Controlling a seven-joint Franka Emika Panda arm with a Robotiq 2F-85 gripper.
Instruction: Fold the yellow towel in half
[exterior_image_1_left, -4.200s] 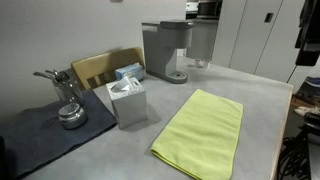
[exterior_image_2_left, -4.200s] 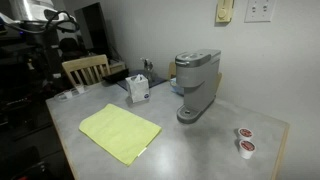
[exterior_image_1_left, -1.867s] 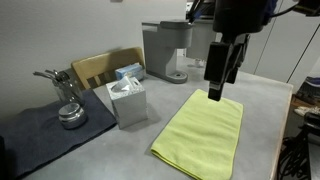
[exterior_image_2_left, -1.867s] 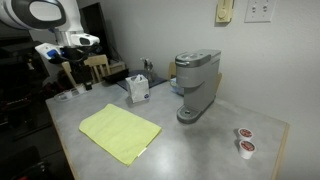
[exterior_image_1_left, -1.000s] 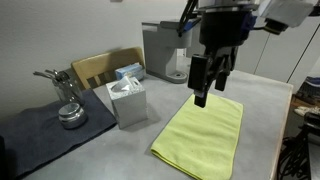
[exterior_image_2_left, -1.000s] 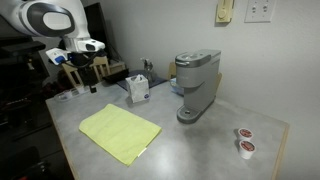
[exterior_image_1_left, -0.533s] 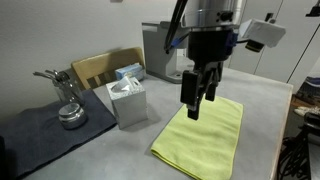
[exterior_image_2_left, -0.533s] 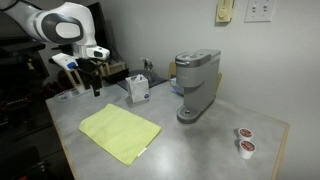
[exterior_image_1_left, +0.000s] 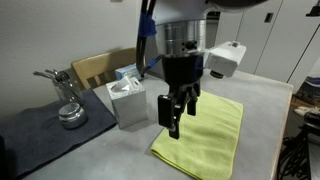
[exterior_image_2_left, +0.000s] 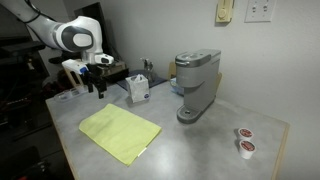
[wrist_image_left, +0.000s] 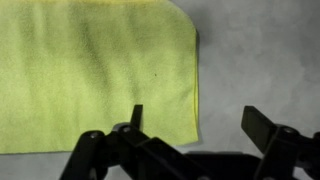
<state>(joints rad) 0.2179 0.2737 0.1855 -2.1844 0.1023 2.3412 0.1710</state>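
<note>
The yellow towel's near short edge (exterior_image_1_left: 170, 158) (wrist_image_left: 195, 95), toward the tissue box's side, is the place my gripper should go to next, and it should close there.
The yellow towel (exterior_image_1_left: 205, 135) lies flat and spread out on the grey table in both exterior views (exterior_image_2_left: 118, 132). In the wrist view it fills the upper left (wrist_image_left: 95, 70), with its edge and a corner showing. My gripper (exterior_image_1_left: 173, 125) hangs open and empty above the towel's edge, fingers pointing down. It also shows in an exterior view (exterior_image_2_left: 98, 90) above the table's far left. In the wrist view the open jaws (wrist_image_left: 195, 118) straddle the towel's corner and bare table.
A grey tissue box (exterior_image_1_left: 127, 100) stands beside the towel, also seen in an exterior view (exterior_image_2_left: 138, 88). A coffee machine (exterior_image_2_left: 196, 85) stands behind. A dark grey mat (exterior_image_1_left: 45, 135) holds a metal pot (exterior_image_1_left: 70, 115). Two small cups (exterior_image_2_left: 243, 140) sit at one table corner. A wooden chair (exterior_image_1_left: 100, 68) stands behind the table.
My arm has swung in over the table and come down toward the towel's edge. The gripper stays open. The towel has not moved.
</note>
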